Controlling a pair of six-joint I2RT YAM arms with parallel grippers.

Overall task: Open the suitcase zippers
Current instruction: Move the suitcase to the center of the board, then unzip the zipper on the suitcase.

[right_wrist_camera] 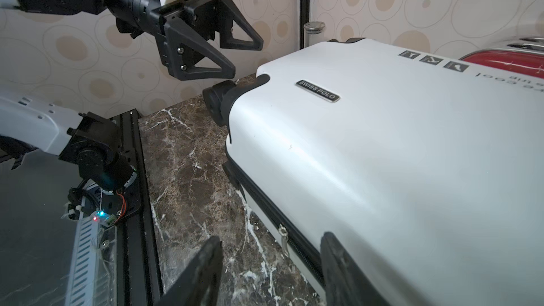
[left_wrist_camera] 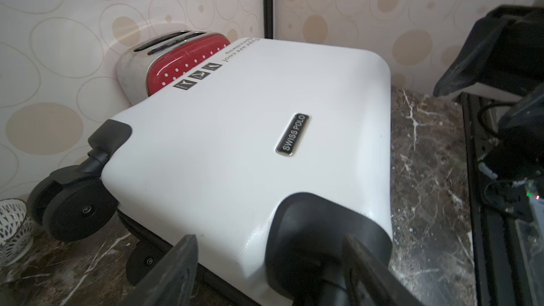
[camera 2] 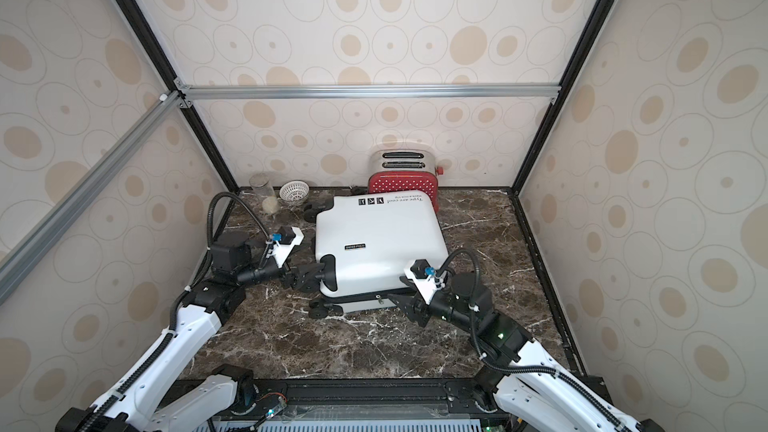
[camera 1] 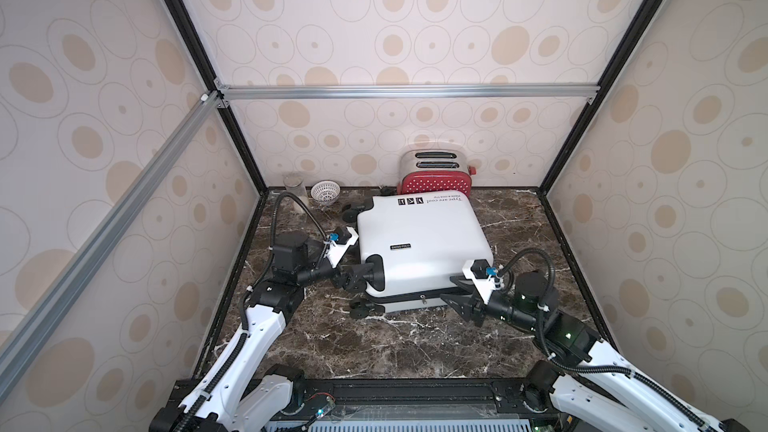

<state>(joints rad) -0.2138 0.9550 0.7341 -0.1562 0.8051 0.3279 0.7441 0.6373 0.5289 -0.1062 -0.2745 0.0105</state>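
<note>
Next, my right gripper grabs the loose end of the silvery pull tab (camera 1: 424, 302) (right_wrist_camera: 285, 250), which hangs from the zipper track along the near side of the suitcase.
The white suitcase (camera 1: 419, 238) lies flat on the marble table, its printed face up and its black wheels toward the left. A black zipper track (camera 1: 407, 296) runs along its near side. On it hangs a small silvery pull tab (right_wrist_camera: 283, 235), also seen in a top view (camera 2: 378, 297). My right gripper (right_wrist_camera: 272, 239) is open at the near right corner. One finger rests by the white shell and the pull tab hangs free in the gap. My left gripper (left_wrist_camera: 269, 239) is open at the near left corner, just above the black wheel housing (left_wrist_camera: 318, 225), holding nothing.
A red polka-dot toaster (camera 1: 434, 178) stands against the back wall, right behind the suitcase. A white perforated bowl (camera 1: 325, 192) and a glass jar (camera 1: 294, 184) sit in the back left corner. Patterned walls close in three sides. A black rail (camera 1: 395, 388) runs along the front edge.
</note>
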